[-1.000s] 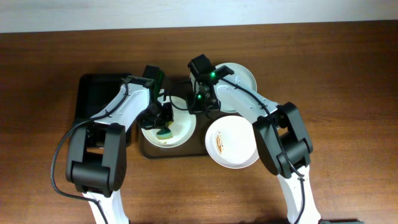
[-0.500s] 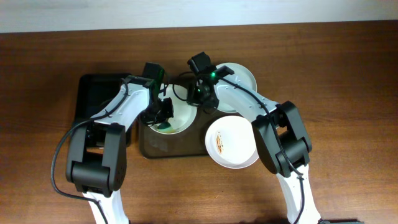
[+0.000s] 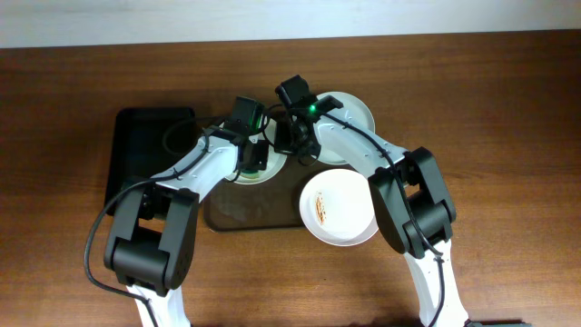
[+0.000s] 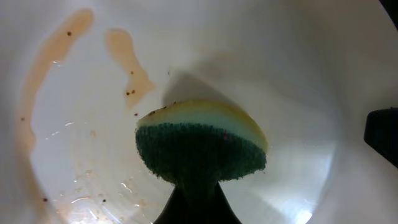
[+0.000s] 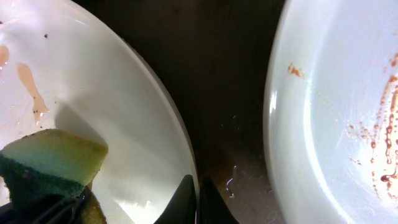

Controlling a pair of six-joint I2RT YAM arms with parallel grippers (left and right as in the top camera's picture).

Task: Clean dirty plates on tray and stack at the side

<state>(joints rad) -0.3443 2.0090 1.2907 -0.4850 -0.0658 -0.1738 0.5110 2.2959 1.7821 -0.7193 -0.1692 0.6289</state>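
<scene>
The robot's right gripper should release the white plate on the bare wooden table (image 3: 451, 143) beside the back plate, outside the brown tray.
My left gripper (image 3: 250, 156) (image 4: 198, 202) is shut on a green and yellow sponge (image 4: 202, 146) and presses it on a white plate (image 3: 270, 169) (image 4: 298, 93) with brown smears. My right gripper (image 3: 289, 150) (image 5: 198, 199) is shut on that plate's rim (image 5: 124, 93) and holds it tilted above the back of the brown tray (image 3: 245, 213) (image 5: 224, 93). A second plate (image 3: 338, 206) (image 5: 336, 112) with brown streaks lies at the tray's right end. A third plate (image 3: 354, 113) lies behind it, partly hidden by the right arm.
A black tray (image 3: 141, 150) lies left of the brown tray, under my left arm. Bare wooden table (image 3: 508, 136) spreads to the right and front. The two arms come close together over the tray's back edge.
The plate has gone toward the back of the tray, held by its rim. My left gripper moved right and back with the sponge, staying on the plate.
</scene>
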